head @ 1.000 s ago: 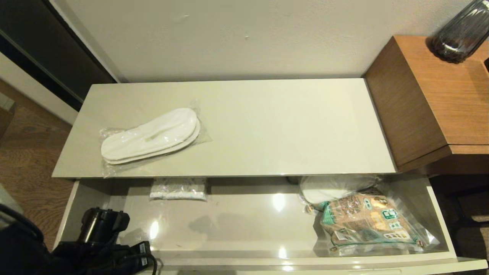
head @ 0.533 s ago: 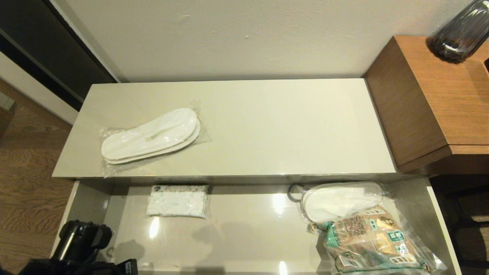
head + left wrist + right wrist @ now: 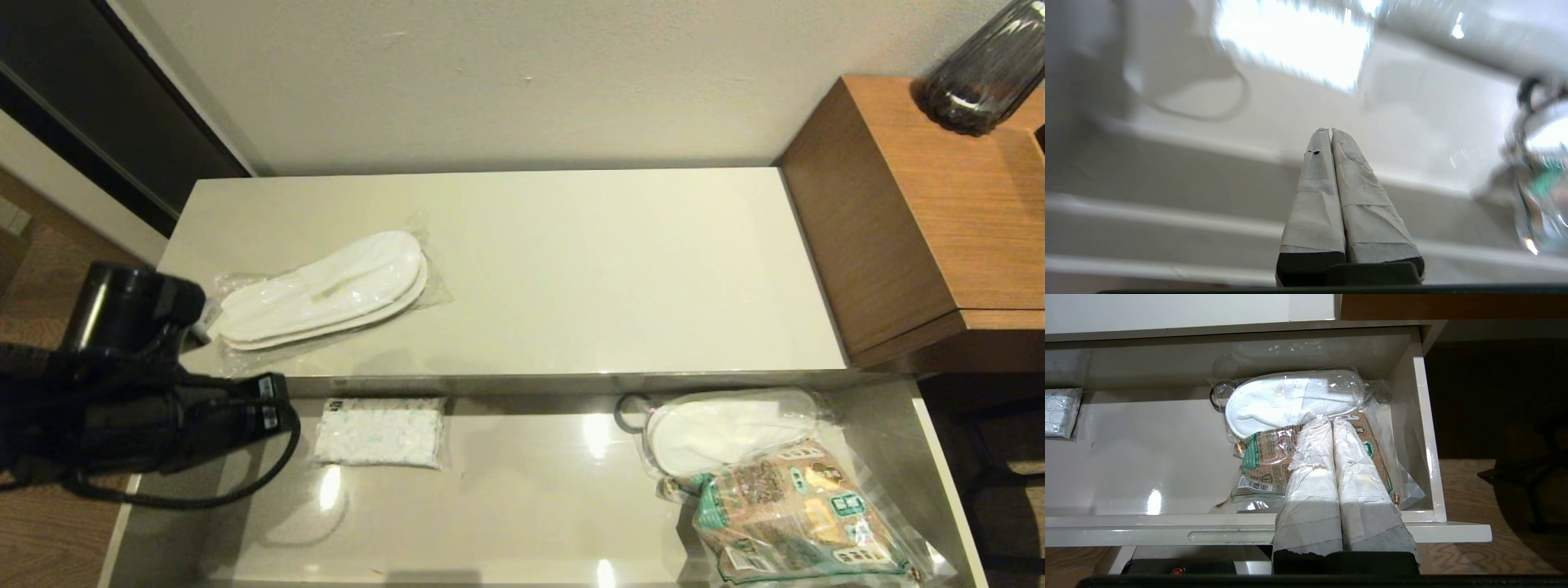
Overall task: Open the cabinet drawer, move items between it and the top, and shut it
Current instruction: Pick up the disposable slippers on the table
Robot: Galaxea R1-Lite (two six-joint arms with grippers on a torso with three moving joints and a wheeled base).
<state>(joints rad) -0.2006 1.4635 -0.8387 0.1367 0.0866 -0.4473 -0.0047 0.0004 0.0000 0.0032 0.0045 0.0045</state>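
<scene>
My left gripper is going to close on the middle of the slippers' long side (image 3: 331, 324) nearest the drawer, to take the bagged white slippers on top of the cabinet.
The cabinet drawer (image 3: 531, 506) stands pulled far out below the top (image 3: 588, 269). One bagged pair of white slippers (image 3: 322, 290) lies on the top's left part. A second bagged pair (image 3: 727, 429) lies in the drawer's right end, partly under a brown-and-green bag. My left arm (image 3: 147, 408) hangs over the drawer's left end, just below the slippers on the top. The left gripper (image 3: 1331, 130) is shut and empty. Outside the head view, my right gripper (image 3: 1329, 418) is shut and empty, in front of the drawer (image 3: 1147, 449), in line with that bag and the slippers (image 3: 1290, 400).
A small white packet (image 3: 380, 433) lies at the drawer's back left. The brown-and-green bag (image 3: 796, 510) fills the drawer's right front. A taller brown wood-grain unit (image 3: 939, 212) with a dark vase (image 3: 988, 65) stands to the right. A handle slot (image 3: 1229, 537) runs along the drawer front.
The drawer slid further out, uncovering the packet and the slippers inside. My left arm then rose from the drawer's front left corner to beside the top's left front edge.
</scene>
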